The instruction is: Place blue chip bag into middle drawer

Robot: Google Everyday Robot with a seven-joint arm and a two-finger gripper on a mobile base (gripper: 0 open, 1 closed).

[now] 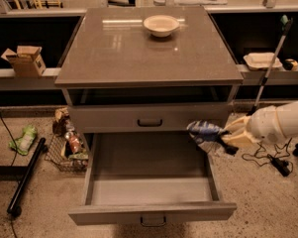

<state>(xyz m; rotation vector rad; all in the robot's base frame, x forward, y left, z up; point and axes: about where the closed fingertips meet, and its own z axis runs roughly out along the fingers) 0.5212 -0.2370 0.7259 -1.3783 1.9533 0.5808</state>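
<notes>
Next, my gripper releases the blue chip bag on the bare middle drawer's bottom near the drawer's side (181, 172) below it.
The blue chip bag (204, 131) is a crinkled dark-blue foil bag with pale patches, held in the air over the right rear edge of the open middle drawer (151, 182). My gripper (223, 139) comes in from the right on a white arm and is shut on the bag's right end. The drawer is pulled far out, its flat grey floor bare, with a small dark handle at its front. The bag hangs just above the drawer's right side wall, below the closed drawer front with the black handle (149, 122).
A white bowl (161, 25) sits on the cabinet top (138, 53). A wire basket of packets (67, 148) and a green packet (24, 139) lie on the floor left. A black bar (27, 175) lies at the left. Cables (267, 157) lie at the right.
</notes>
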